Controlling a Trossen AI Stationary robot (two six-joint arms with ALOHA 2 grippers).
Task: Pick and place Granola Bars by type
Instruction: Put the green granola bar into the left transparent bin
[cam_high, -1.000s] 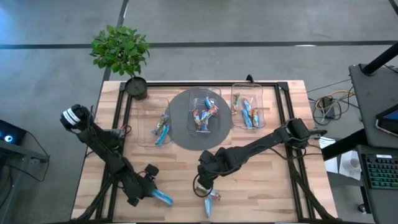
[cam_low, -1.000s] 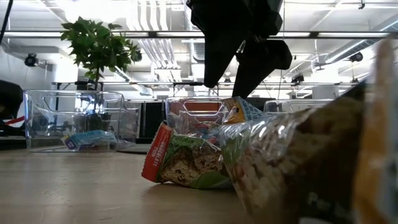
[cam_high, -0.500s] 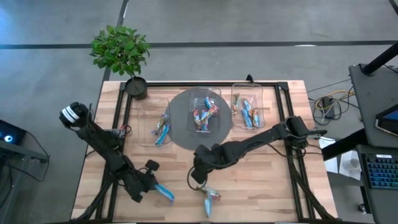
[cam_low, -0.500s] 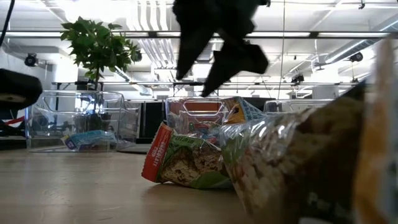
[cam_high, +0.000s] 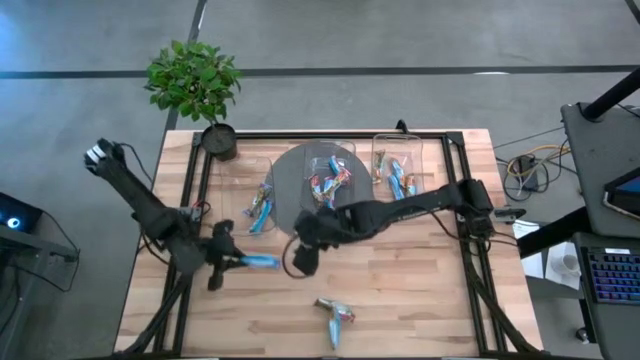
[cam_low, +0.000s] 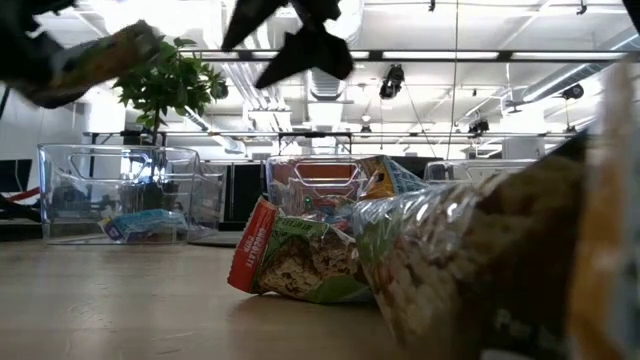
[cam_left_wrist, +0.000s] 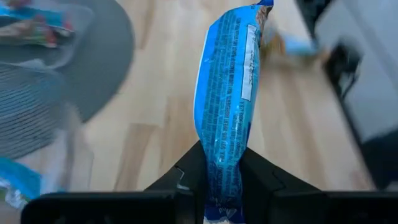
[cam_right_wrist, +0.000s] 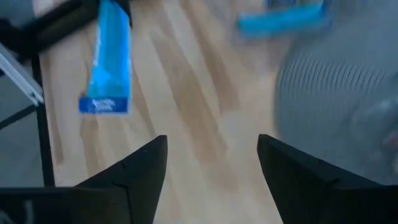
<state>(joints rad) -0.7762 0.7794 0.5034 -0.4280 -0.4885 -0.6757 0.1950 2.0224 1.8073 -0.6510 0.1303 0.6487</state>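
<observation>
The light blue granola bar, now held above the table, will come out of my left gripper as I release it on the bars in the clear container (cam_high: 254, 193) nearest the plant.
My left gripper (cam_high: 232, 262) is shut on a light blue granola bar (cam_high: 262, 262) (cam_left_wrist: 227, 93) above the table's left middle. My right gripper (cam_high: 298, 262) (cam_right_wrist: 211, 168) hovers open just to the right of that bar, holding nothing. A few more granola bars (cam_high: 335, 315) lie together on the wood near the front edge. They also show in the low view as bars (cam_low: 300, 262). More granola bars lie in three clear containers: left (cam_high: 255, 205), middle (cam_high: 330, 180) and right (cam_high: 398, 175). My left gripper pinches one end of the blue bar (cam_left_wrist: 222, 180) between its two fingers (cam_left_wrist: 264, 177). The fingers come level from the table's left and lie along the bar. The rest of the bar sticks out past the fingertips toward the right, lifted clear of the table.
The middle container stands on a round grey mat (cam_high: 290, 215). A potted plant (cam_high: 195, 80) is at the far left corner. A black frame (cam_high: 460, 200) runs around the table. Bare wood (cam_high: 420, 290) lies at the near right.
My left gripper has lifted the blue bar clear of the table near the front edge and carried it up and toward the far edge. My right gripper has risen from above the bars lying near the front edge and gone toward the far left.
</observation>
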